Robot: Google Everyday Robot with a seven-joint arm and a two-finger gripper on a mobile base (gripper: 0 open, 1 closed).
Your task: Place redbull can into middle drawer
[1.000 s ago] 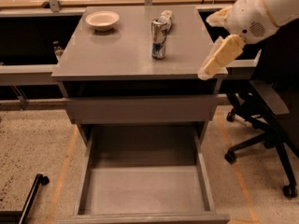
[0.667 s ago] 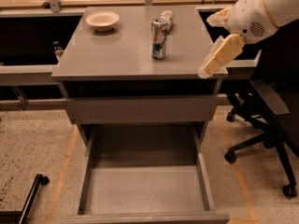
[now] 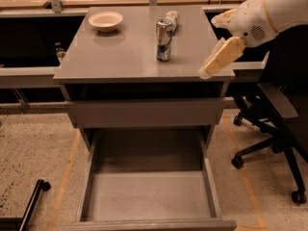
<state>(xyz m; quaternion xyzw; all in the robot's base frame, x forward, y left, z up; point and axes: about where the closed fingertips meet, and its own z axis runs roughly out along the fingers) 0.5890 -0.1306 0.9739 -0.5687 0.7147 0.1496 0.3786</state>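
My gripper needs to close on the lower half [image 3: 164, 45] of the redbull can and leave the can's top free above the fingers.
The redbull can [image 3: 163, 40], slim and silver-blue, stands upright on the grey cabinet top [image 3: 125, 57], a little right of its middle. The middle drawer [image 3: 149, 196] is pulled out wide below, and its flat grey floor is bare. My gripper [image 3: 219, 59], cream-coloured on a white arm, hangs over the right edge of the cabinet top. It is to the right of the can, apart from it, and holds nothing that I can see.
A second can [image 3: 172, 19] lies on its side just behind the redbull can. A pale bowl [image 3: 105, 20] sits at the back left of the top. A closed drawer front [image 3: 144, 112] is above the open drawer. A black office chair [image 3: 269, 129] stands at the right.
My gripper has shifted slightly to the left, toward the can. The can, bowl and drawer have not moved.
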